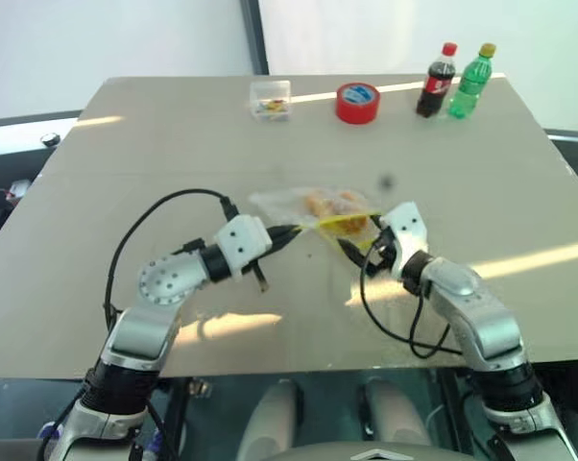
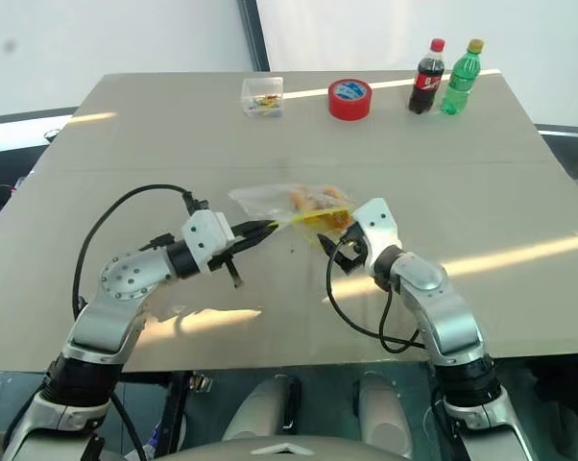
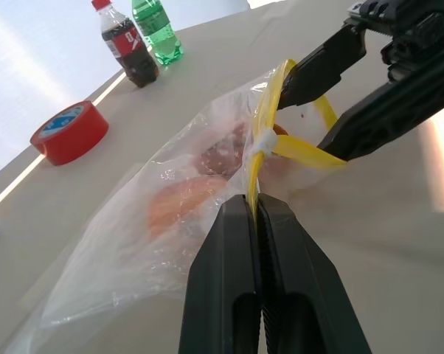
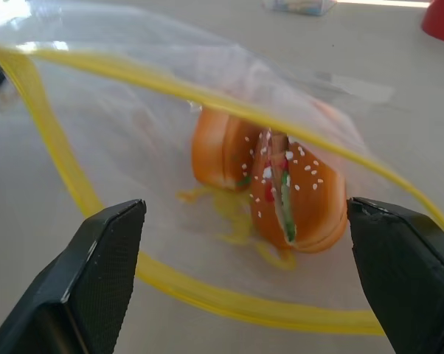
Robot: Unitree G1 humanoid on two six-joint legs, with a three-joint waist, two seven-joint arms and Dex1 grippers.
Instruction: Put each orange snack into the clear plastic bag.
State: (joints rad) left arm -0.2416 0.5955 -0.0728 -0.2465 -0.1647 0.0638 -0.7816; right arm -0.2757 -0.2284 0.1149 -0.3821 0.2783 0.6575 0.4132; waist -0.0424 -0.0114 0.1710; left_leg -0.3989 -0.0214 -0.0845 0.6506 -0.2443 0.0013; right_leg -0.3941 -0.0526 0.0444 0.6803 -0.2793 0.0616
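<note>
Both orange snacks are lying just inside the bag's opening. So next my right gripper should take hold of the yellow strip's loose end (image 1: 372,215) and help lift the bag upright.
The clear plastic bag (image 1: 287,203) lies crinkled at the table's middle, its yellow-edged mouth (image 4: 207,94) held open and raised. Two orange snacks (image 4: 222,151) (image 4: 304,198), shaped like little sesame burgers, rest inside it side by side. My left gripper (image 3: 253,208) is shut on the yellow strip (image 3: 260,140) at one corner of the mouth. My right gripper (image 4: 244,210) is open just outside the mouth, facing the snacks, its black fingers (image 3: 384,110) on either side of the strip's loop with nothing between them.
At the table's far edge stand a small clear box (image 1: 271,99), a red tape roll (image 1: 357,102), a cola bottle (image 1: 436,81) and a green bottle (image 1: 470,82). The tan tabletop (image 1: 126,173) stretches bare around the bag.
</note>
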